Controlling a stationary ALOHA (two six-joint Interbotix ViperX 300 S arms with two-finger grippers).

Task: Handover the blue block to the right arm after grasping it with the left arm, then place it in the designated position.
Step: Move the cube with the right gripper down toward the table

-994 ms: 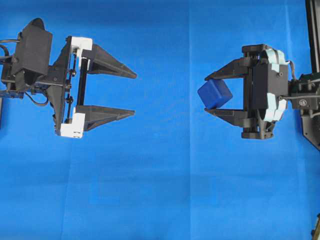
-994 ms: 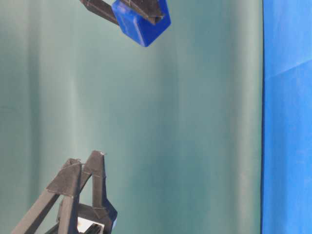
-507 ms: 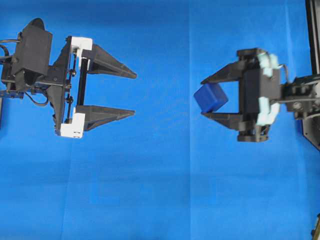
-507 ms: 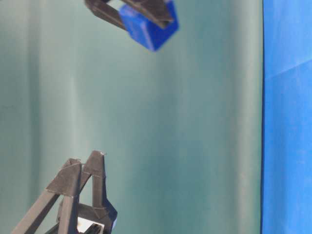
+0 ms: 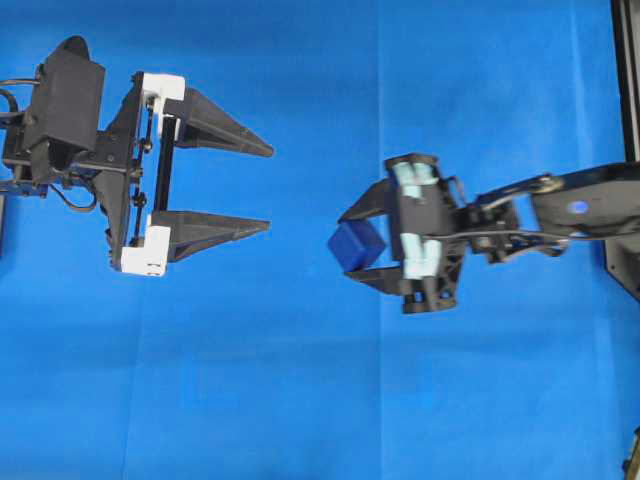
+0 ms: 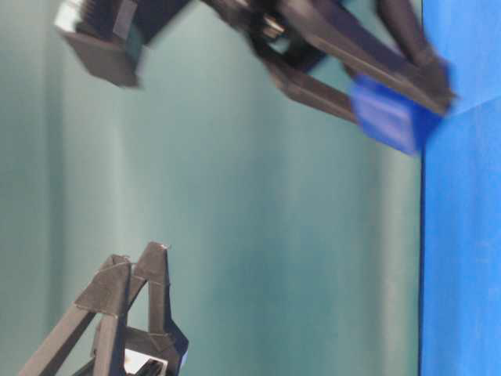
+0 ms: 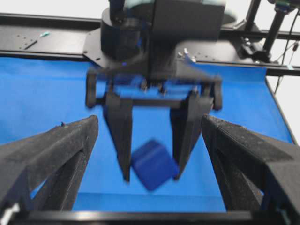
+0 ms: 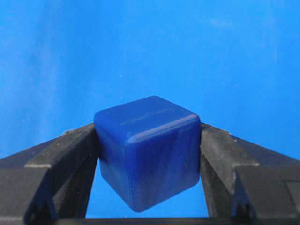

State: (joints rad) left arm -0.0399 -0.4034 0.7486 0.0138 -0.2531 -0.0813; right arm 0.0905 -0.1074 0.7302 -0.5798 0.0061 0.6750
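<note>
I should release the blue block with my right gripper on the blue cloth (image 5: 307, 264) just past my left gripper's lower finger. The blue block is now held off the cloth.
The blue block (image 5: 358, 245) is a small dark-blue cube held off the cloth, tilted on a corner. My right gripper (image 5: 345, 246) is shut on it, one black finger on each side, near the middle of the overhead view. The right wrist view shows the blue block (image 8: 147, 150) wedged between both fingers (image 8: 70, 150). My left gripper (image 5: 270, 188), with white finger mounts, stands wide open to the left of the block and holds nothing. In the left wrist view the blue block (image 7: 153, 165) hangs straight ahead, between and beyond my open fingers (image 7: 51, 154). The table-level view shows the blue block (image 6: 391, 117), blurred, at the upper right.
Bright blue cloth (image 5: 300, 400) covers the table. A black frame post (image 5: 625, 70) runs along the right edge, and a black rail (image 7: 47, 42) crosses behind the table. A teal backdrop (image 6: 274, 235) fills the table-level view.
My right arm has reached left toward the middle with the blue block still gripped, its wrist turning as it went. My left gripper has stayed put and open.
</note>
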